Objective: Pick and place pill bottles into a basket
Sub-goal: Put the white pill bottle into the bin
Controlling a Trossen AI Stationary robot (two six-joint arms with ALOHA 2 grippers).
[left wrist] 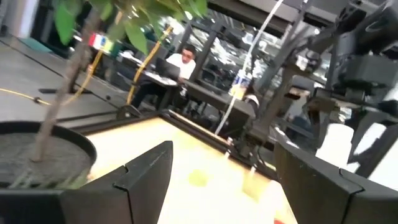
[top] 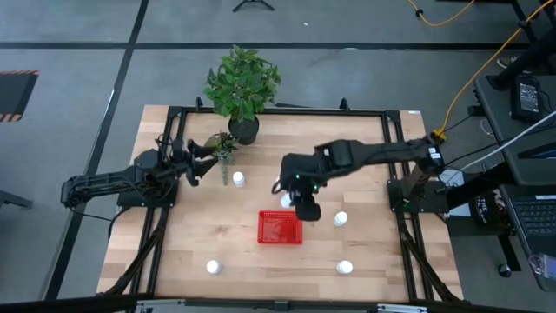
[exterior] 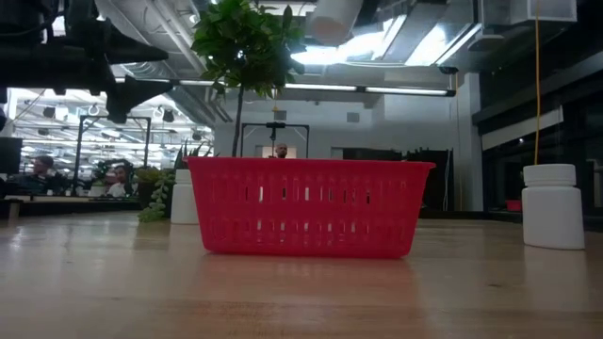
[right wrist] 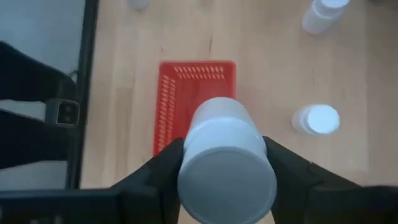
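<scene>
The robot will set the white pill bottle down inside the red mesh basket's far corner [top: 291, 219] [right wrist: 205, 138], on the side of its right gripper.
The red mesh basket [top: 280, 227] stands on the wooden table, near the middle. My right gripper [top: 300, 204] hangs just past the basket's far edge, shut on a white pill bottle [right wrist: 227, 158]. That bottle also shows high up in the low view [exterior: 334, 14]. Loose bottles stand on their bases at the far left [top: 238, 178], right of the basket [top: 340, 218], near right [top: 345, 267] and near left [top: 212, 267]. My left gripper [top: 198, 165] is open and empty [left wrist: 224, 149], beside the plant pot [top: 244, 130]. My right gripper pinches the bottle's body [right wrist: 189, 146] between its two fingers [right wrist: 158, 171], one on each opposite side. The fingers slant down from above. The bottle lies along them, with one round end toward the wrist camera. It is lifted clear, above the basket [right wrist: 196, 99].
A potted green plant [top: 242, 83] stands at the table's far edge, close to my left gripper. A black frame [top: 387, 139] runs around the table. A white spot [top: 276, 184] beside my right arm may be another bottle. Bare wood lies near the front edge.
</scene>
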